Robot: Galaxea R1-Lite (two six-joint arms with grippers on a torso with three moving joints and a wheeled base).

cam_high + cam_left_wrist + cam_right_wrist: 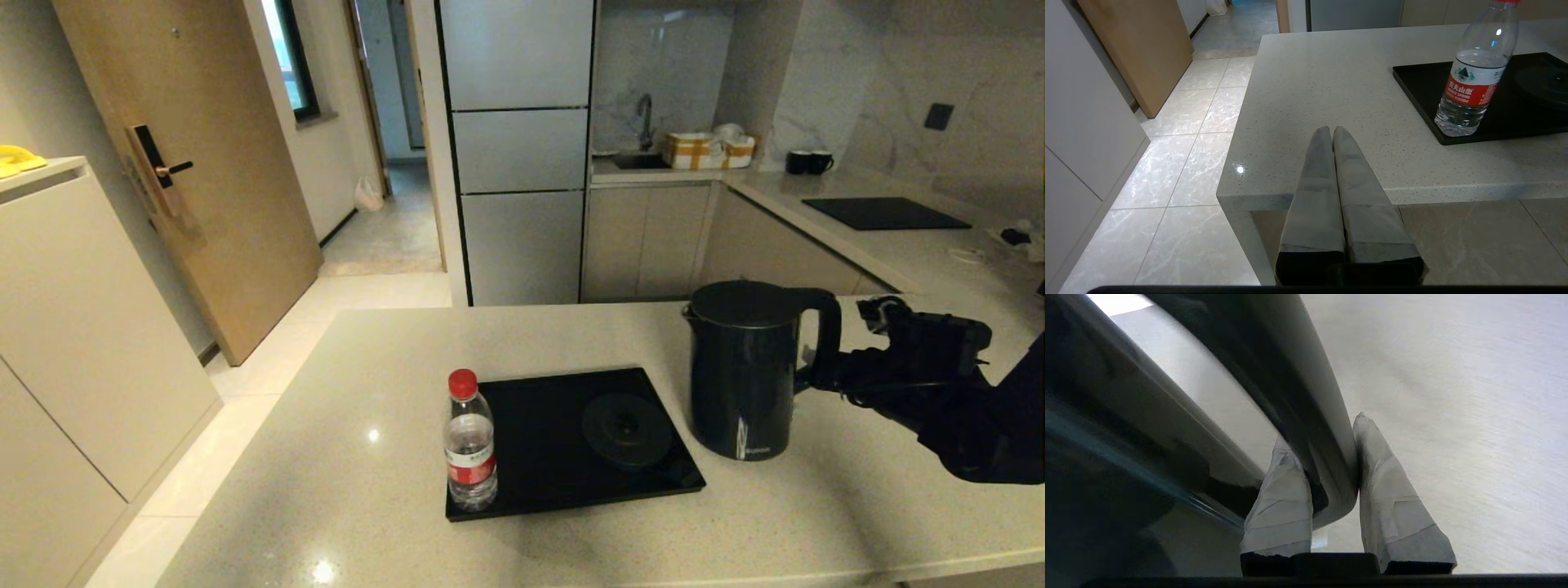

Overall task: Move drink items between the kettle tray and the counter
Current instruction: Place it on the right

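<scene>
Next, my right gripper lets go of the kettle on the counter [722, 443] right up against the edge of the black tray, next to the base disc.
The tall dark kettle [743, 367] is held upright just above the beige counter [367, 392], just right of the black tray [547, 457]. My right gripper [820, 371] is shut on the kettle's loop handle [1306, 416], with one taped finger on each side of it. The round base disc [627, 429] on the tray is bare. The water bottle [469, 445] with its red cap stands on the tray's front left corner. My left gripper [1332, 130] is shut on nothing, hovering at the counter's near edge left of the bottle [1474, 73]. It is out of the head view.
The far grey worktop carries a black cooktop [886, 212], two black mugs [808, 162] and a checked basket [706, 149] by the sink. The counter's left edge drops to tiled floor [1180, 155]. A wooden door [188, 155] stands at the far left.
</scene>
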